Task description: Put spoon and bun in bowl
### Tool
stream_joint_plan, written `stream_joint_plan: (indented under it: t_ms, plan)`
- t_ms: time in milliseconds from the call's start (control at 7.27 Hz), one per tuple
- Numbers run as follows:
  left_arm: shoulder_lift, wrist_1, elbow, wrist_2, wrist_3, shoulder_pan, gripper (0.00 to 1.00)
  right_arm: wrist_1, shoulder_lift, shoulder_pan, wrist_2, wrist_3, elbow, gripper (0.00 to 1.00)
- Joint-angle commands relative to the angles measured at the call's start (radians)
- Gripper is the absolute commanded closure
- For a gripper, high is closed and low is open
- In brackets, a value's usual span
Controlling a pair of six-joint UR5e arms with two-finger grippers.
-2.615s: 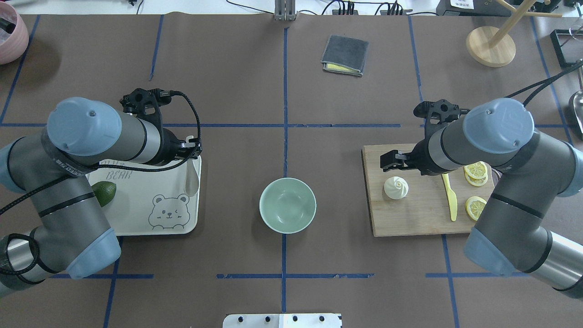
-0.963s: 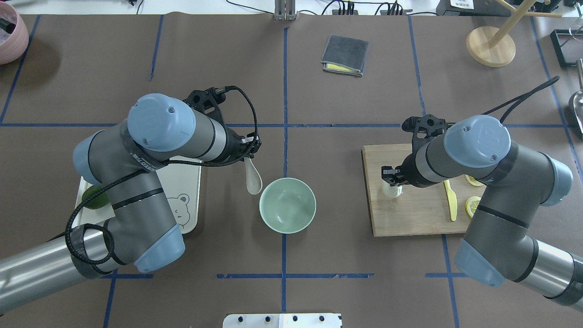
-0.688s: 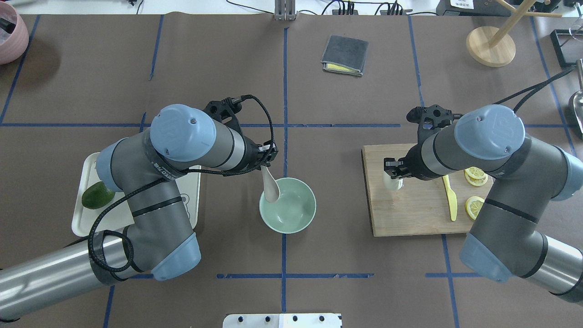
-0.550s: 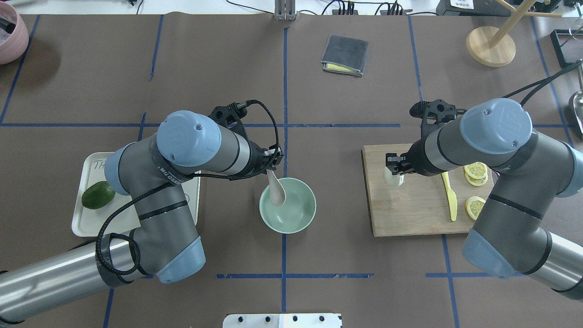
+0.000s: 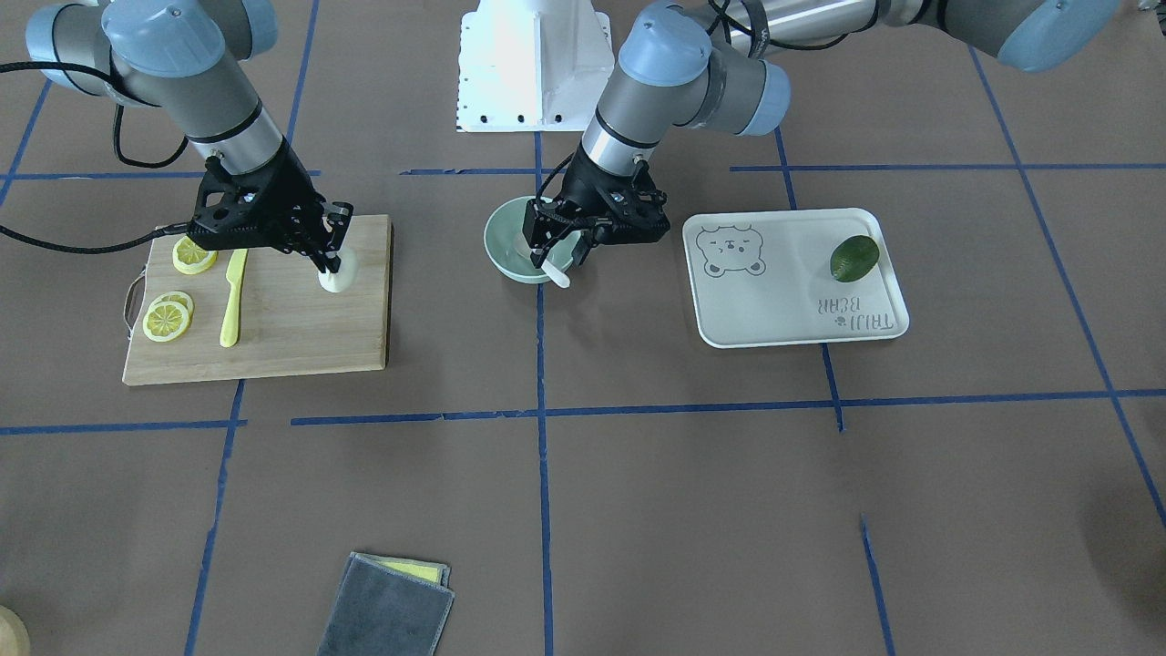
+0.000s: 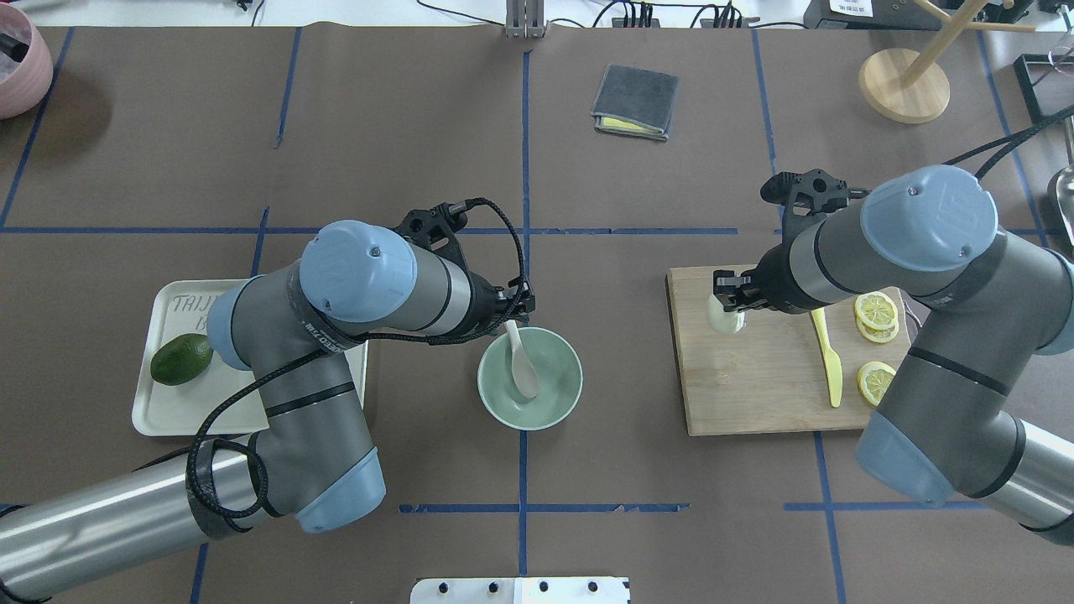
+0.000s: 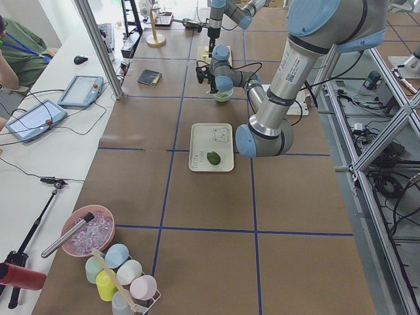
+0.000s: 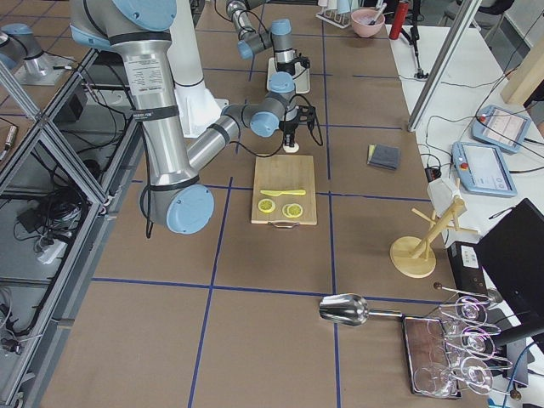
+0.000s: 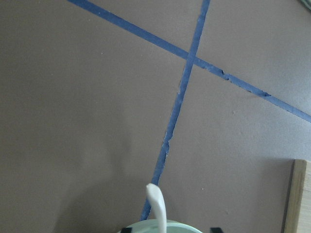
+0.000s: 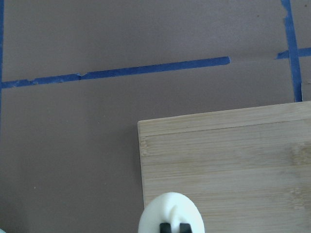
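Note:
I should use my right gripper to release the white bun in the mint-green bowl [image 5: 531, 224], beside the scoop of the pale spoon and opposite its handle.
The mint-green bowl [image 6: 555, 396] stands at the table's middle. The pale spoon [image 6: 525, 366] lies in it, scoop down, with its handle over the rim on the far side [image 5: 557, 276]. My left gripper [image 6: 517, 309] hovers just over the handle end. The left wrist view shows its fingers spread wide on either side of the handle [image 9: 157, 206], so it is open. My right gripper [image 6: 727, 305] is shut on the white bun [image 6: 722, 317]. It holds the bun a little above the wooden cutting board [image 6: 755, 390], near the board's far left corner [image 10: 170, 211].
A yellow plastic knife [image 6: 831, 361] and lemon slices [image 6: 877, 319] lie on the board's right half. A white bear tray [image 6: 193, 407] with a green avocado [image 6: 180, 358] sits at the left. A grey cloth [image 6: 635, 101] and a wooden stand [image 6: 904, 84] are at the far side.
My left arm carried the spoon from the tray to the bowl and let it go there. My right gripper closed on the bun and raised it off the board.

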Motion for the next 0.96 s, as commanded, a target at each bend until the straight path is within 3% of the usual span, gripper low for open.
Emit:
stream_joint_plan:
  t_ms: [0,275,550,826]
  plan:
    - [0.039,0.009,-0.043,-0.002,0.11,-0.072,0.0,-0.003,0.073,-0.015,-0.001,0.015,-0.006,1.0]
    - [0.142,0.059,-0.136,-0.009,0.334,-0.161,0.0,-0.001,0.169,-0.078,-0.012,0.096,-0.032,1.0]
    - [0.17,0.168,-0.18,-0.007,0.538,-0.248,0.0,-0.001,0.269,-0.205,-0.131,0.162,-0.089,1.0]
    - [0.231,0.165,-0.19,-0.013,0.571,-0.322,0.0,0.0,0.352,-0.268,-0.196,0.184,-0.158,1.0]
